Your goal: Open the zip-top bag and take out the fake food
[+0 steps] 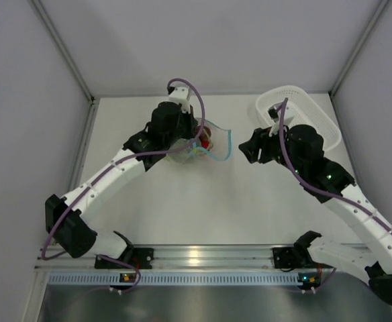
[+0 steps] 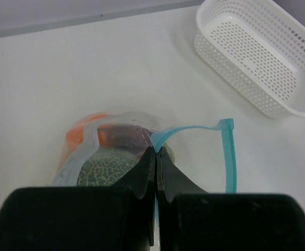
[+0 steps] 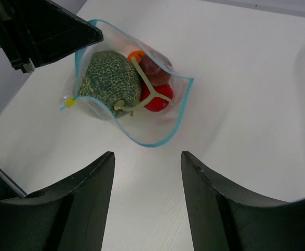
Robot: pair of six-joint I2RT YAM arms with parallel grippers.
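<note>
Next, my right gripper reaches into the zip-top bag and closes on the melon's pale green stem [image 1: 205,139] [image 3: 145,99], just below the spot where the stem branches.
The zip-top bag [image 3: 157,125] lies on the white table with its light blue zip strip [image 2: 228,157] pulled wide open. Inside are the fake food pieces: a grey-green melon [image 3: 108,81], a red ball [image 3: 156,99], an orange piece [image 2: 79,137] and a dark red piece [image 3: 155,68]. My left gripper [image 2: 156,152] is shut on the far left corner of the bag's zip strip, right above the melon [image 2: 103,170]. My right gripper [image 3: 147,157] is open and empty, a short way in front of the bag's open mouth. In the top view the bag [image 1: 208,144] sits between both grippers.
A white perforated basket [image 2: 257,57] stands at the back right of the table, also in the top view [image 1: 297,114], behind my right arm. Grey walls enclose the table on three sides.
</note>
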